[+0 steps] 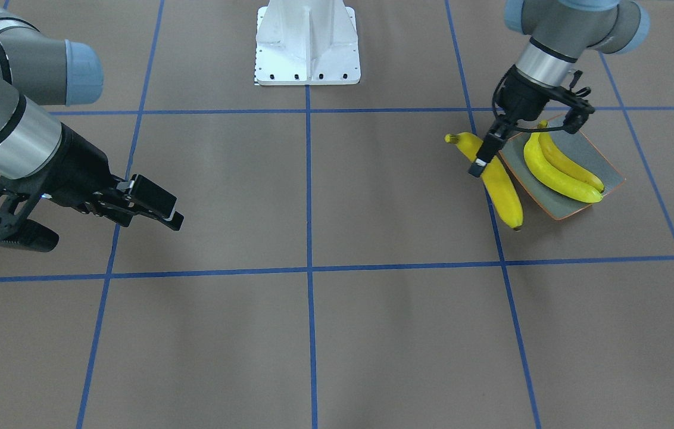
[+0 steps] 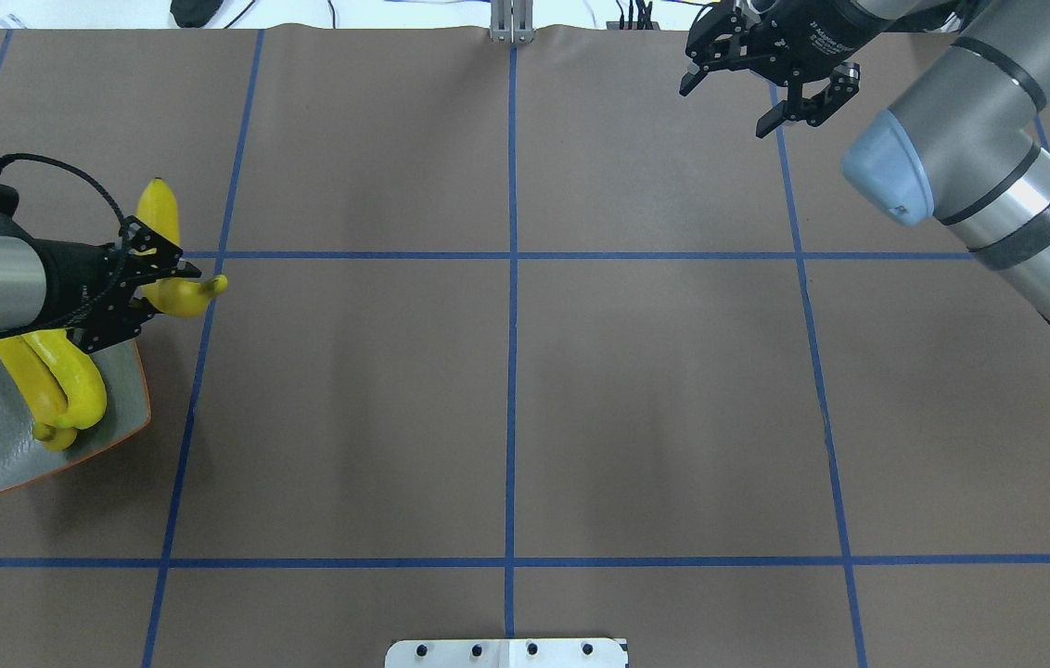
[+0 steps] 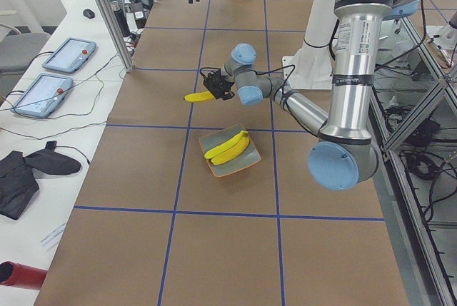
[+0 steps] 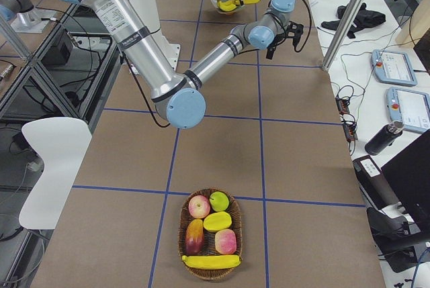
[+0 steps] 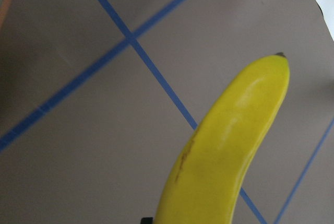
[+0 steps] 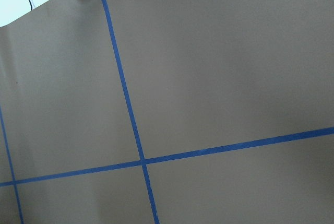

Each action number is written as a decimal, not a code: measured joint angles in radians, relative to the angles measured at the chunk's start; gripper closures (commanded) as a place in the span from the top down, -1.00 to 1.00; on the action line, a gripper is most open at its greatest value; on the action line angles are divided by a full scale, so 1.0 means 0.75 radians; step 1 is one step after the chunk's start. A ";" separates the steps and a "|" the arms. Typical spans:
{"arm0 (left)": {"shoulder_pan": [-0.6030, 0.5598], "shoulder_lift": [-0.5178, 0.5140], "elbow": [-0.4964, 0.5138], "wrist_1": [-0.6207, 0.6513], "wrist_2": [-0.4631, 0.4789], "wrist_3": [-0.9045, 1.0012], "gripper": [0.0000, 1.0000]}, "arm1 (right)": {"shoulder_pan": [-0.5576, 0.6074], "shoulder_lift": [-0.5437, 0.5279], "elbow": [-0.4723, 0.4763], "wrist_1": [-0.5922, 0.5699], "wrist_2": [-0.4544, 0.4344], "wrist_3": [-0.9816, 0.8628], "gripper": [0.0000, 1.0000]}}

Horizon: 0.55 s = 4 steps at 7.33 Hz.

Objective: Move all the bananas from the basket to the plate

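Next, my left gripper lets go of the yellow banana on the plate's bare near side (image 1: 551, 187), snug against the bananas lying there.
My left gripper (image 2: 157, 286) is shut on a yellow banana (image 1: 506, 196), held well above the table beside the plate. That banana fills the left wrist view (image 5: 229, 145). The grey-green plate (image 1: 602, 156), with its orange rim, holds two more bananas (image 1: 557, 170) lying side by side. The basket (image 4: 185, 224) sits at the table's far right end and holds one banana (image 4: 210, 260) among other fruit. My right gripper (image 2: 731, 104) hangs open and empty over bare table, far from both the basket and the plate.
Apples and other fruit (image 4: 209, 219) share the basket. The white robot base (image 1: 307, 44) stands at the table's middle edge. Blue tape lines (image 2: 511, 371) grid the brown table. Tablets and cables (image 3: 43, 95) lie on a side bench.
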 measured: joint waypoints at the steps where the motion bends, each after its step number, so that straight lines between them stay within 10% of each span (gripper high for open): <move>1: -0.018 0.043 -0.005 -0.002 0.013 -0.009 -1.00 | 0.000 -0.002 -0.002 0.001 -0.007 -0.001 1.00; 4: -0.024 0.092 0.062 -0.006 0.086 -0.056 -1.00 | -0.006 -0.009 -0.003 0.002 -0.019 -0.001 1.00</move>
